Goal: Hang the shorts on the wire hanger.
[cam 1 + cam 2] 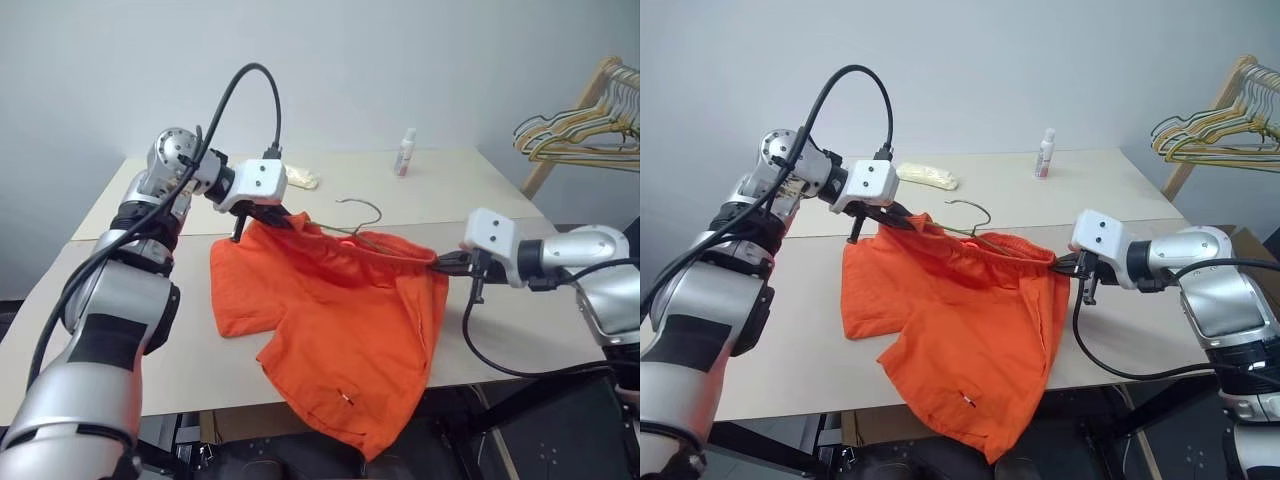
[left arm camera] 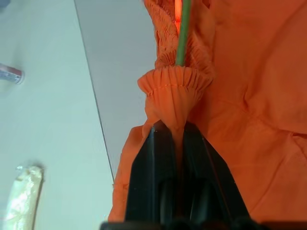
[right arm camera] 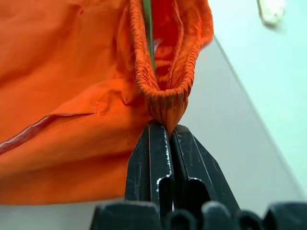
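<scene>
My right gripper is pinching the waistband end that the hanger's wire stops short of, so it should ease inward and take the waistband (image 3: 164, 99) close against the wire.
The bright orange shorts (image 1: 340, 320) hang stretched between my two grippers above the table, their right leg drooping over the front edge. My left gripper (image 1: 270, 217) is shut on the left end of the gathered waistband (image 2: 173, 91). My right gripper (image 1: 442, 262) is shut on the right end of the waistband (image 3: 165, 103). The thin greenish-grey wire hanger (image 1: 362, 218) sits inside the waistband, its hook sticking up behind the shorts. The hanger's wire (image 2: 183, 33) runs through the waist opening in the left wrist view, and the wire (image 3: 147, 28) also shows in the right wrist view.
The beige table (image 1: 480, 200) carries a small white bottle (image 1: 405, 152) at the back and a pale wrapped packet (image 1: 302, 178) behind my left gripper. A wooden rack with a bunch of yellow, green and pale hangers (image 1: 585, 130) stands at the far right.
</scene>
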`<state>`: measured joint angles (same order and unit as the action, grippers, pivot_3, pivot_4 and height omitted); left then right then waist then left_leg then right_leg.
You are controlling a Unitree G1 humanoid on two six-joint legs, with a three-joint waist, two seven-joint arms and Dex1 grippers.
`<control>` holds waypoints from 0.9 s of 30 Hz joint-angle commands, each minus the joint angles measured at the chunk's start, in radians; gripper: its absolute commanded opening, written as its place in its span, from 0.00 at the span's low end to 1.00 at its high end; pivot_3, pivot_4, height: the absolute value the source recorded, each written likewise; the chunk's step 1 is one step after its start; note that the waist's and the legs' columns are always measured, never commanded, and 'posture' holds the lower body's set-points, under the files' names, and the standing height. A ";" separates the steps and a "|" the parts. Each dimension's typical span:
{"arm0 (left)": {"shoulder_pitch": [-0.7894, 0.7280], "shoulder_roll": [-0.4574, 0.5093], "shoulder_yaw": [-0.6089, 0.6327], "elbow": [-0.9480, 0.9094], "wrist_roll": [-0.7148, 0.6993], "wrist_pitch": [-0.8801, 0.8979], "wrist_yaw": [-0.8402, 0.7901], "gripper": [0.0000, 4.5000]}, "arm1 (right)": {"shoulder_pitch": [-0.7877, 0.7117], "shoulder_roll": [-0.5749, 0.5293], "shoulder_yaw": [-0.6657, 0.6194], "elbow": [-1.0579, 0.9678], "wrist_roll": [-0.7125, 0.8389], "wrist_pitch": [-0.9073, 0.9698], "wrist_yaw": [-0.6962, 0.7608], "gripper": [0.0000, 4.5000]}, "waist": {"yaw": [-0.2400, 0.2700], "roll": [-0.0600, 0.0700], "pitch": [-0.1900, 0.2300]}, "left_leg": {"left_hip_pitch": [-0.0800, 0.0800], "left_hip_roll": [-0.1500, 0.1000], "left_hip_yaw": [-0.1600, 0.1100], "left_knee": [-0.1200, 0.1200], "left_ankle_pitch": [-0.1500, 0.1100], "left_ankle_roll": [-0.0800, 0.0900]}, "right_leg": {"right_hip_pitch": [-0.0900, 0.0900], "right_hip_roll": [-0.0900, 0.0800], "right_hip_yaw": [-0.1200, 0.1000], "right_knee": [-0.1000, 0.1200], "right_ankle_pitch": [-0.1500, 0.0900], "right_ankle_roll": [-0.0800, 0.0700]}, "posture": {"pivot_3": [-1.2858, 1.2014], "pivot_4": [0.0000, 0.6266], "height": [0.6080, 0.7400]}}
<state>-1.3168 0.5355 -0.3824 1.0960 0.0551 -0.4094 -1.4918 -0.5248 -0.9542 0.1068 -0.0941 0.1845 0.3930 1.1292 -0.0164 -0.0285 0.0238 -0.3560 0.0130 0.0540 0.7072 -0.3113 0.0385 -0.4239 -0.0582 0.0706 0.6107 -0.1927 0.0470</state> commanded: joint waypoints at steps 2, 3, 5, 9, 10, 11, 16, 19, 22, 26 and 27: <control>-0.035 -0.003 0.016 -0.036 0.053 -0.021 0.041 0.00 | -0.055 -0.007 -0.013 -0.047 -0.022 -0.045 0.002 0.00 | 0.001 0.000 0.000 | 0.000 0.000 0.000 0.000 0.000 0.000 | 0.000 0.000 0.000 0.000 0.000 0.000 | 0.51 0.00 1.00; -0.033 -0.005 0.017 -0.036 0.062 -0.021 0.050 0.00 | -0.059 -0.007 -0.011 -0.055 -0.022 -0.050 0.009 0.00 | 0.001 0.000 0.000 | 0.000 0.000 0.000 0.000 0.000 0.000 | 0.000 0.000 0.000 0.000 0.000 0.000 | 0.51 0.00 1.00; -0.027 -0.011 0.024 -0.039 0.069 -0.024 0.058 0.00 | -0.073 0.000 -0.004 -0.072 -0.018 -0.033 0.013 0.00 | 0.001 0.000 0.000 | 0.000 0.000 0.000 0.000 0.000 0.000 | 0.000 0.000 0.000 0.000 0.000 0.000 | 0.51 0.00 1.00; -0.021 -0.025 0.042 -0.056 0.069 -0.004 0.067 0.00 | -0.088 0.014 0.022 -0.095 -0.026 -0.027 0.021 0.00 | 0.001 0.000 0.000 | 0.000 0.000 0.000 0.000 0.000 0.000 | 0.000 0.000 0.000 0.000 0.000 0.000 | 0.51 0.00 1.00; -0.019 -0.025 0.042 -0.061 0.071 -0.007 0.069 0.00 | -0.091 0.017 0.028 -0.095 -0.034 -0.038 0.019 0.00 | 0.001 0.000 0.000 | 0.000 0.000 0.000 0.000 0.000 0.000 | 0.000 0.000 0.000 0.000 0.000 0.000 | 0.51 0.00 1.00; -0.016 -0.026 0.043 -0.067 0.071 -0.006 0.070 0.00 | -0.097 0.024 0.034 -0.093 -0.038 -0.039 0.015 0.00 | 0.001 0.000 0.000 | 0.000 0.000 0.000 0.000 0.000 0.000 | 0.000 0.000 0.000 0.000 0.000 0.000 | 0.51 0.00 1.00; 0.003 -0.029 0.057 -0.104 0.051 0.009 0.055 0.00 | -0.117 0.048 0.062 -0.082 -0.062 -0.026 0.013 0.00 | 0.000 0.000 0.000 | 0.000 0.000 0.000 0.000 0.000 0.000 | 0.000 0.000 0.000 0.000 0.000 0.000 | 0.51 0.00 1.00; 0.013 -0.024 0.063 -0.110 0.058 0.007 0.062 0.00 | -0.113 0.050 0.086 -0.060 -0.092 -0.030 0.009 0.17 | 0.001 0.000 0.000 | 0.000 0.000 0.000 0.000 0.000 0.000 | 0.000 0.000 0.000 0.000 0.000 0.000 | 0.51 0.00 1.00; 0.021 -0.024 0.081 -0.113 0.041 0.024 0.058 0.00 | -0.108 0.062 0.091 -0.037 -0.105 -0.015 0.002 0.32 | 0.001 0.000 0.000 | 0.000 0.000 0.000 0.000 0.000 0.000 | 0.000 0.000 0.000 0.000 0.000 0.000 | 0.51 0.00 1.00; 0.030 -0.024 0.095 -0.123 0.037 0.030 0.059 0.00 | -0.094 0.088 0.087 0.000 -0.082 0.016 0.003 0.32 | 0.001 0.000 0.000 | -0.001 0.000 0.000 0.000 0.000 0.000 | 0.000 0.000 0.000 0.000 0.000 0.000 | 0.51 0.00 1.00; 0.033 -0.025 0.098 -0.125 0.032 0.033 0.052 0.00 | -0.090 0.099 0.081 0.008 -0.071 0.026 0.001 0.32 | 0.001 0.000 0.000 | -0.001 0.000 0.000 0.000 0.000 0.000 | 0.000 0.000 0.000 0.000 0.000 0.000 | 0.51 0.00 1.00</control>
<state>-1.2747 0.5063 -0.3260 1.0038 0.1163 -0.3851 -1.4400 -0.6122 -0.8685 0.2197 -0.0919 0.0874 0.4005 1.1360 -0.0153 -0.0285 0.0238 -0.3566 0.0131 0.0541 0.7078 -0.3113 0.0386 -0.4242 -0.0583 0.0703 0.6108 -0.1925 0.0469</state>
